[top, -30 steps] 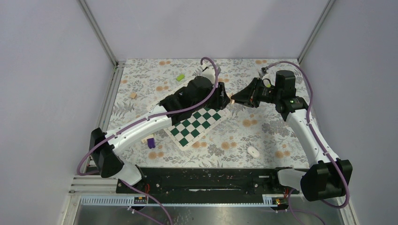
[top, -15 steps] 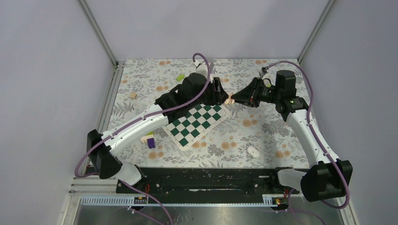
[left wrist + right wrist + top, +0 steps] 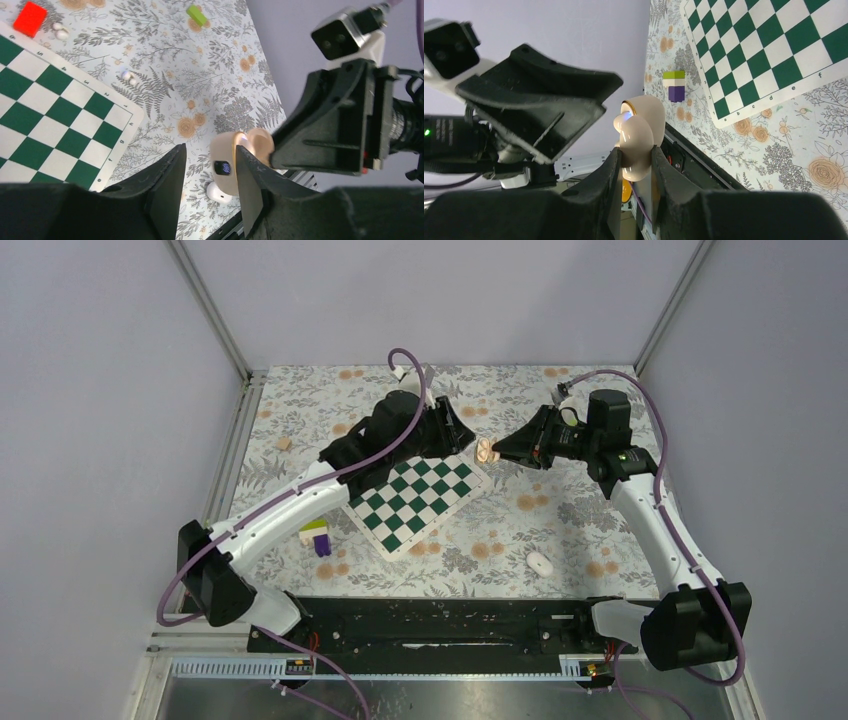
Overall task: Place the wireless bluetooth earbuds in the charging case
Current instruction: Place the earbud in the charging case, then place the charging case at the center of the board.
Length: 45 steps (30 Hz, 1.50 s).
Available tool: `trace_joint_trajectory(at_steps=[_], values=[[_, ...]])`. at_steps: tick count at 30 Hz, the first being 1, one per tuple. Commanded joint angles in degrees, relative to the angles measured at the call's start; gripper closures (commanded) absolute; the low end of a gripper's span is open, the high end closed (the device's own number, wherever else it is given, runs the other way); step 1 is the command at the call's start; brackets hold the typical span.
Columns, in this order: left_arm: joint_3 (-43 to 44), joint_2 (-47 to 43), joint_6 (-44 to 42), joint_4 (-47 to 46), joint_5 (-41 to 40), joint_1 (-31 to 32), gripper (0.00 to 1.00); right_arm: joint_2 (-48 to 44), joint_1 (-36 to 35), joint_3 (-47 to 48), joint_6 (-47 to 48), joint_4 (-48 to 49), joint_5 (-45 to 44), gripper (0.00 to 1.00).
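Note:
Next, I release the beige charging case from my right gripper on the floral mat (image 3: 506,523) between the orange flowers beside the chessboard.
My right gripper (image 3: 497,452) is shut on the beige charging case (image 3: 486,451) and holds it in the air past the chessboard's far right corner. In the right wrist view the case (image 3: 639,125) sits pinched between the fingers (image 3: 612,172), lid open, with a small light inside. My left gripper (image 3: 463,437) is open and empty just left of the case. In its wrist view the case (image 3: 224,150) shows ahead between the open fingers (image 3: 167,185). A white oval case (image 3: 540,562) lies on the floral mat at the near right and shows in the left wrist view (image 3: 219,192).
The green-and-white chessboard (image 3: 418,498) lies mid-table. A purple-and-green block (image 3: 318,538) stands near left, and a small tan block (image 3: 284,443) at far left. In the left wrist view a red block (image 3: 30,17), a green block (image 3: 196,15) and tiny white bits (image 3: 61,32) lie beyond the board.
My left gripper has drawn back to the left, away from the case it was touching. The right gripper still holds the case in the same place.

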<state>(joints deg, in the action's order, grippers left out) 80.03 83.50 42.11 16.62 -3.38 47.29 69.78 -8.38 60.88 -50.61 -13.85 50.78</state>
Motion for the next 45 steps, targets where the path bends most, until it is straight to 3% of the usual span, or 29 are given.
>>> trace_joint_trajectory(at_steps=[1, 5, 9, 13, 19, 26, 30, 45], values=[[-2.6, -2.4, 3.3, -3.1, 2.9, -4.6, 0.58, -2.5, -0.6, -0.4, 0.6, 3.1, 3.7, 1.00], [-7.3, -1.0, 5.8, -8.2, 14.6, -10.1, 0.59, -2.9, -0.6, -3.4, -4.0, 11.7, 6.2, 1.00], [-5.3, 3.8, 4.4, -4.7, 19.4, -10.7, 0.64, -2.7, -0.6, -6.6, -12.2, 25.7, 8.4, 1.00], [-6.5, 6.2, 7.4, -9.7, 25.4, -10.3, 0.65, -2.0, -1.1, -6.8, -13.2, 28.3, 8.5, 1.00], [-7.9, 5.6, 7.2, -7.6, 20.7, -10.6, 0.65, 2.4, -1.1, -7.9, -3.3, 16.1, 4.7, 1.00], [-13.3, 0.8, 8.6, 0.1, 9.9, -13.9, 0.64, 13.1, 0.1, -10.9, 0.9, 15.4, 4.1, 1.00], [-17.7, -3.8, 9.8, -0.4, 5.5, -15.4, 0.64, 16.4, 0.4, -9.4, 6.9, 7.6, 0.2, 1.00], [-16.8, -2.3, 10.2, -0.9, 8.0, -16.0, 0.64, 25.5, 0.5, -6.7, 18.8, -7.9, -12.7, 1.00]])
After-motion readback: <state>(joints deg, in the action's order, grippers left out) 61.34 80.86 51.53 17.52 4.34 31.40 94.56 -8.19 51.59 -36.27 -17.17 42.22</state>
